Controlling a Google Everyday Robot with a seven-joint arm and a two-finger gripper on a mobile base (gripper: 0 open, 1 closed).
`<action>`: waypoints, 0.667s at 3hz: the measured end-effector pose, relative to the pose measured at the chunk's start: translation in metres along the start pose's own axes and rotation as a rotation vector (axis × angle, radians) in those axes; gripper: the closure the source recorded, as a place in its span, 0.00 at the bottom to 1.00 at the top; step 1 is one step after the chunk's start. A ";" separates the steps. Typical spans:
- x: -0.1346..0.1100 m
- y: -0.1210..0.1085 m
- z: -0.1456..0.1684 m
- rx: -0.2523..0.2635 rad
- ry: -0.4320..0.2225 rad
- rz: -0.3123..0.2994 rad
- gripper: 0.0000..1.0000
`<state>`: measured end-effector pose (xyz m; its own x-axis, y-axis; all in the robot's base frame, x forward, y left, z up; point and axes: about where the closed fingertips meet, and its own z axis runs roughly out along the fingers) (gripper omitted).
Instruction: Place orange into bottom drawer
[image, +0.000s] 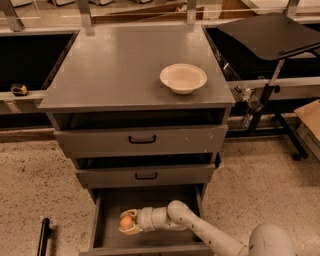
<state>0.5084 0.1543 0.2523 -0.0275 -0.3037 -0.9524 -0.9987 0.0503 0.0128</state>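
The orange will go down from my gripper onto the bottom drawer's grey bottom (132, 217), toward the side opposite my arm.
The orange (126, 221) is small and round, and sits between the fingers of my gripper (128, 222) inside the open bottom drawer (110, 202), low over its grey floor at the left side. My gripper is shut on the orange. The white arm (200, 230) reaches into the drawer from the lower right. Whether the orange touches the drawer floor cannot be told.
A cream bowl (183, 77) stands on the grey cabinet top (125, 60). The two upper drawers with black handles (142, 140) stick out a little. A black stand (272, 35) is at the right and a black bar (44, 235) lies on the floor at the lower left.
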 end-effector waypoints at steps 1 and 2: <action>0.019 -0.019 0.001 0.030 0.011 -0.043 1.00; 0.055 -0.049 0.019 0.010 0.127 -0.189 1.00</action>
<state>0.5564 0.1527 0.1932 0.1537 -0.4257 -0.8917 -0.9862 -0.0091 -0.1656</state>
